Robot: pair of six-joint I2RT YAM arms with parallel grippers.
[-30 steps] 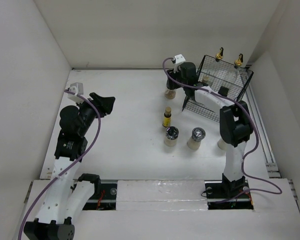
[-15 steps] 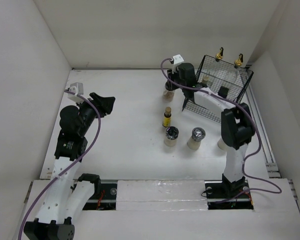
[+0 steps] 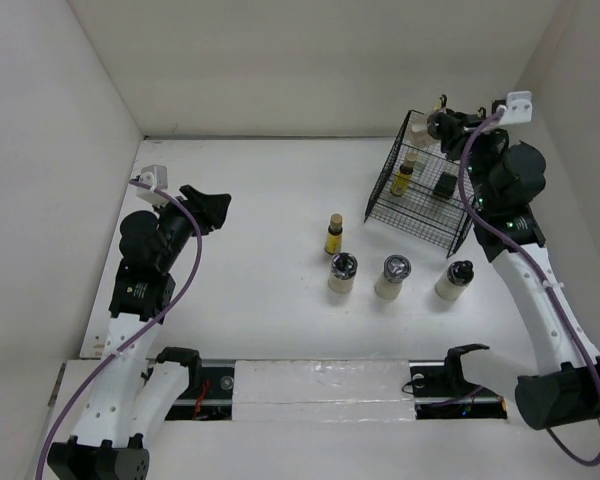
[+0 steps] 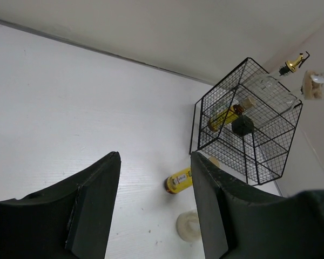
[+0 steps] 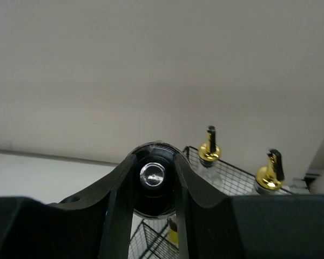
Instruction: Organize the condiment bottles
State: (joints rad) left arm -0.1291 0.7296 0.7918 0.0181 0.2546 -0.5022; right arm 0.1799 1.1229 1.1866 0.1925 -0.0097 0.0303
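The squat jar will go down in the black wire basket (image 3: 416, 201), close beside its amber bottle, where I should set it with my right gripper.
My right gripper (image 3: 445, 127) is shut on a squat jar with a dark lid (image 5: 153, 183) and holds it up above the far edge of the black wire basket (image 3: 420, 215). Two tall glass bottles with gold pourers (image 5: 209, 148) (image 5: 271, 172) stand in the basket behind it. An amber bottle (image 3: 404, 178) and a small black object (image 3: 445, 187) are also in the basket. On the table stand an amber bottle (image 3: 333, 233) and three pale jars (image 3: 343, 272) (image 3: 391, 275) (image 3: 456, 279). My left gripper (image 3: 205, 205) is open and empty at the left, well away from them.
White walls close in the table on the left, back and right. The basket stands tilted in the far right corner (image 4: 248, 124). The left wrist view shows the amber bottle (image 4: 179, 179) and one pale jar (image 4: 190, 226) between my open left fingers.
My right arm has swung from the basket's left side to the right and lifted the jar that stood there to above the basket. The left arm has not moved.
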